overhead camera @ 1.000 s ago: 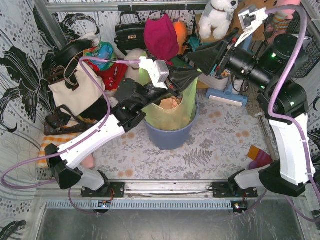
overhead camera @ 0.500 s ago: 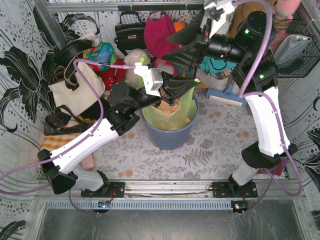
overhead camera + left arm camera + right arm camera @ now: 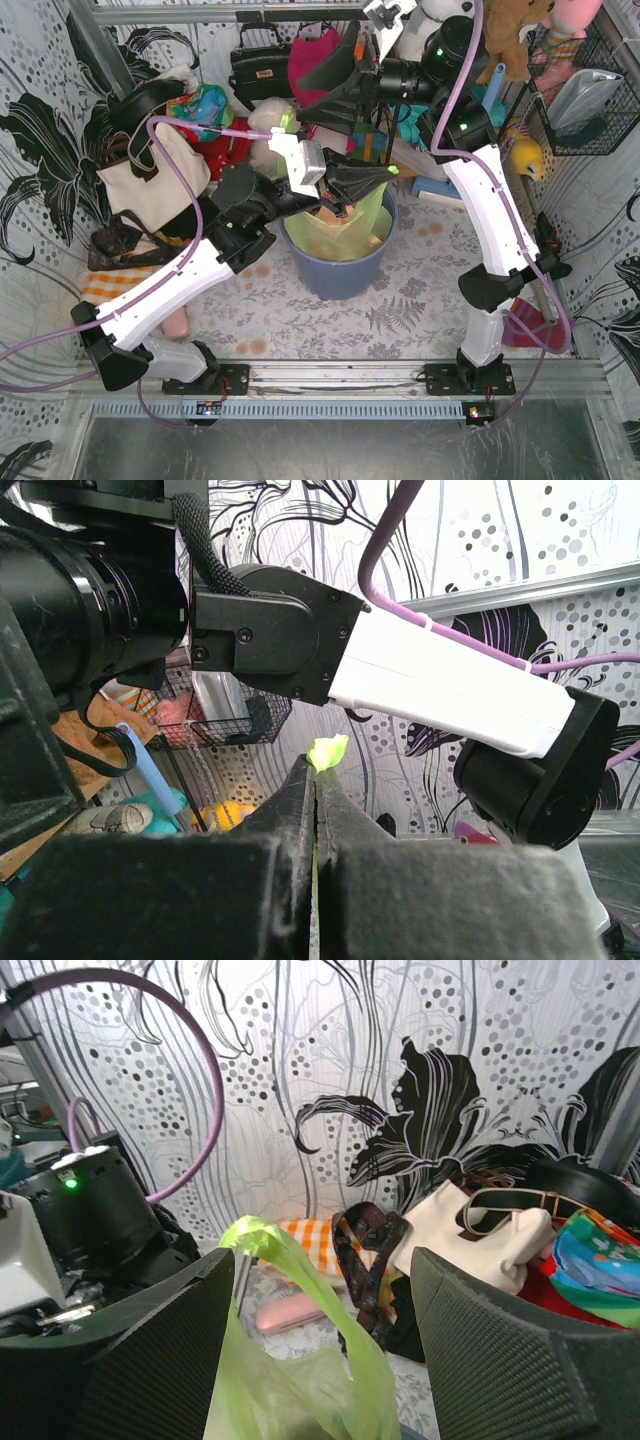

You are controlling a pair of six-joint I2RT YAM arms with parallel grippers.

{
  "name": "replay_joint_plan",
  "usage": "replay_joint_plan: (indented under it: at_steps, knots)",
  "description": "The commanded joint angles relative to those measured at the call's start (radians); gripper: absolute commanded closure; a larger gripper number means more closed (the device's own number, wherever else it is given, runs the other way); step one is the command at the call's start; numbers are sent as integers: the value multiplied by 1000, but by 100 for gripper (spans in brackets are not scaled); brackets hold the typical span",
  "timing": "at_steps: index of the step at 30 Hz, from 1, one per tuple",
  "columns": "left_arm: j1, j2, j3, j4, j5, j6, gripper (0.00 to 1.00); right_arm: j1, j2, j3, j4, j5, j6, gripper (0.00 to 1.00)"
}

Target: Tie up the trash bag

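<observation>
The trash bag's loose ear leans toward one finger of my open right gripper, so I will shift that gripper over and pinch the ear's tip [image 3: 252, 1232].
The trash bag [image 3: 345, 232], thin light-green plastic with tan paper inside, sits in the round blue-grey bin [image 3: 338, 272]. My left gripper [image 3: 385, 178] is shut on the bag's right ear. In the left wrist view [image 3: 315, 772] a green tip [image 3: 328, 750] pokes out between the closed fingers. My right gripper [image 3: 320, 82] is partly open, high behind the bin and pointing left. In the right wrist view [image 3: 320, 1260] the bag's other ear [image 3: 306, 1291] stands up between its spread fingers, close to the left finger [image 3: 130, 1350].
A white tote bag [image 3: 150, 190], black handbag [image 3: 260, 65], red hat [image 3: 310, 55] and plush toys crowd the back and left. A wire basket [image 3: 580, 100] hangs at the right. A pink case [image 3: 285, 1312] lies on the table left of the bin.
My right arm has swung left and back, from right of the bin to over the bag's left ear, gripper still open. My left gripper has stayed shut on the right ear.
</observation>
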Motion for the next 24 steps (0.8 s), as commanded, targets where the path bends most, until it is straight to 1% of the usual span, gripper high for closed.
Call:
replay_joint_plan:
  at_steps: [1, 5, 12, 17, 19, 21, 24]
  knots:
    - [-6, -20, -6, 12, 11, -6, 100, 30, 3, 16, 132, -32, 74, 29]
    - [-7, -21, -6, 7, 16, -10, 100, 62, 6, 15, 89, 25, 44, 30]
    - [-8, -29, -16, 2, 10, -12, 100, 107, -23, -10, -33, 179, -59, 41]
    - [-9, -34, -17, 0, 10, -11, 100, 122, -45, -18, -62, 218, -85, 48]
    - [-9, -34, -20, 0, 4, -10, 100, 125, -57, -22, -84, 237, -103, 47]
    - [-9, -30, -19, -3, 1, -9, 100, 131, -72, -31, -106, 255, -119, 40]
    - [-9, -19, -7, -13, 6, -3, 100, 142, -106, -65, -123, 289, -142, 38]
